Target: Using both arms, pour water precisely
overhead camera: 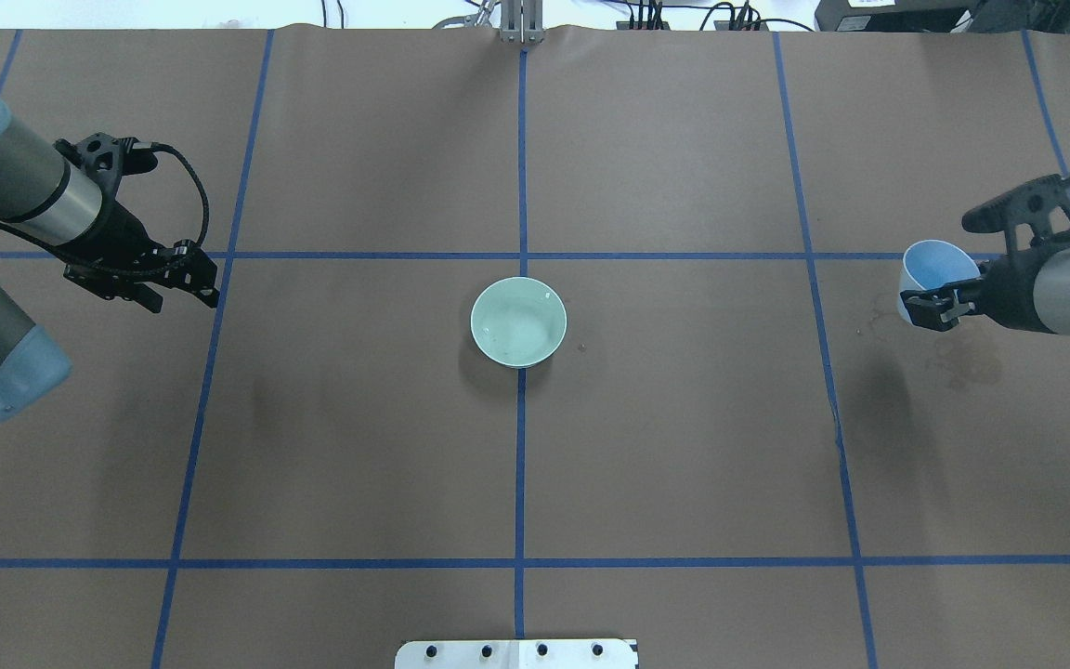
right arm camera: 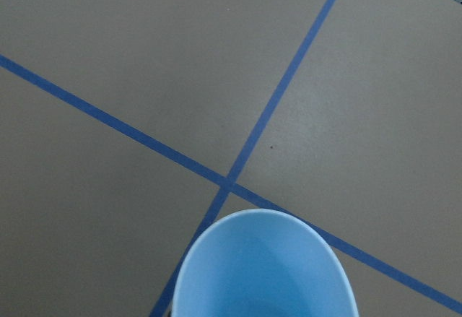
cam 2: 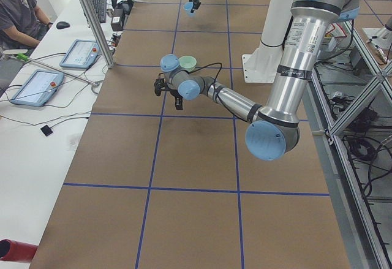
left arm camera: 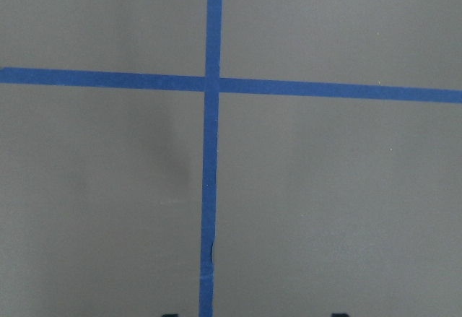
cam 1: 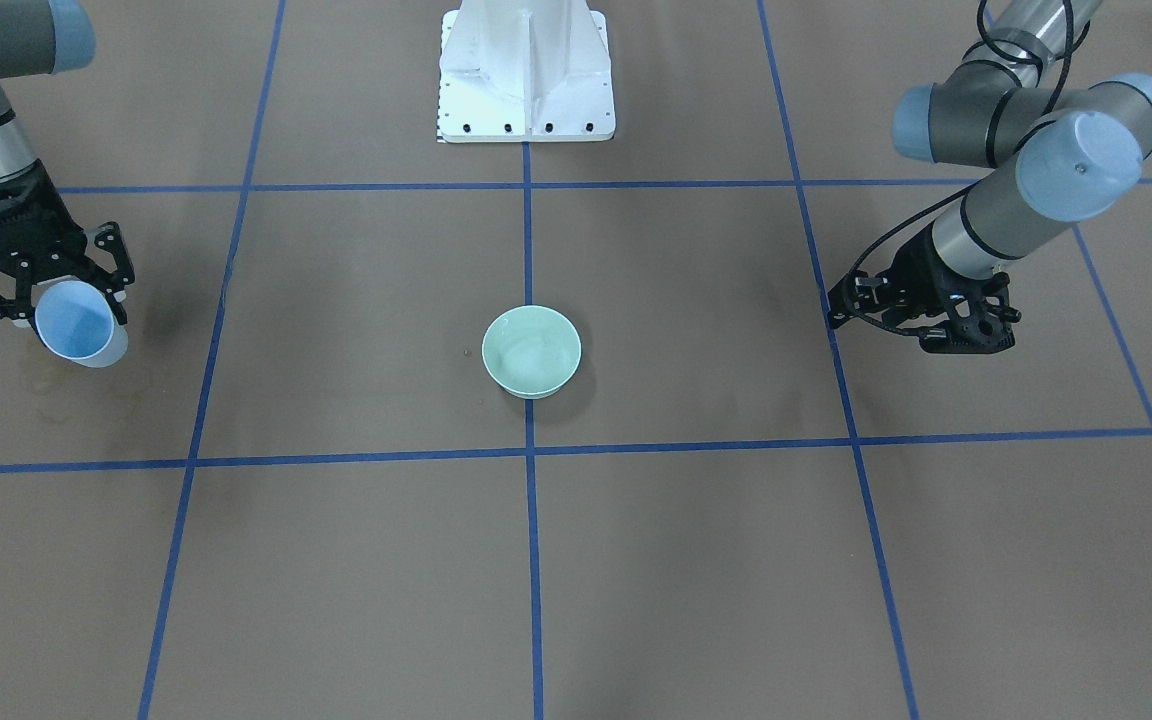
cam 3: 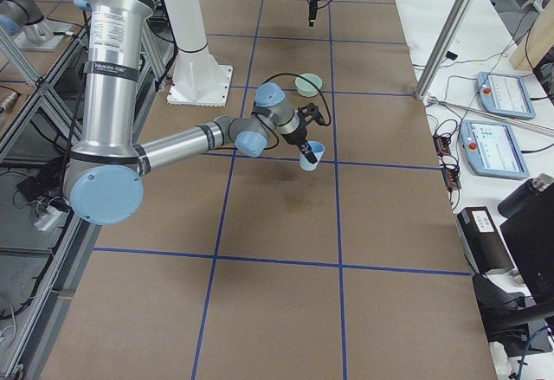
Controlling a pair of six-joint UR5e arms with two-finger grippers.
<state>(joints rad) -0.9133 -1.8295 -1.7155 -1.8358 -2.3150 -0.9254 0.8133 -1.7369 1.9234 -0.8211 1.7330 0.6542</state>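
Note:
I should use my right gripper to set the pale blue cup down between the crosswise blue tape lines, on my right side [cam 1: 32,358] of the table.
My right gripper [overhead camera: 918,307] is shut on a pale blue cup [overhead camera: 938,268] and holds it tilted above the table at the right side. The cup also shows in the front view [cam 1: 81,325] and fills the bottom of the right wrist view [right arm camera: 263,266]. A faint line inside the cup may be the water; I cannot tell for sure. A pale green bowl [overhead camera: 518,321] stands at the table's centre [cam 1: 531,350], far from both grippers. My left gripper [overhead camera: 177,283] hovers open and empty at the left side [cam 1: 966,335].
The table is brown paper with a blue tape grid [overhead camera: 521,465]. Damp stains [overhead camera: 962,362] mark the paper below the cup. The white pedestal [cam 1: 526,70] stands at the robot's edge. Operators' tablets [cam 2: 37,85] lie on a side desk.

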